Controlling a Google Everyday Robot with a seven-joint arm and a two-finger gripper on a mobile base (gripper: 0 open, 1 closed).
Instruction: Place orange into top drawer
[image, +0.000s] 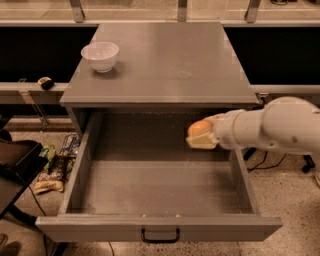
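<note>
The robot's gripper needs to release the orange on the middle of the drawer's bottom (160, 179), straight behind the small black handle.
The top drawer (150, 187) is pulled fully open below the grey cabinet top, with its speckled floor bare and a small black handle (160, 235) on the front panel. My gripper (201, 136) reaches in from the right on a white arm and is shut on the orange (199, 128). It holds the orange above the right rear part of the drawer floor, just under the cabinet's front edge.
A white bowl (100, 55) stands at the back left of the cabinet top (165, 60). Snack packets (55, 167) lie on the floor to the left, and a dark object rests on a black stand there. Cables run on the floor at the right.
</note>
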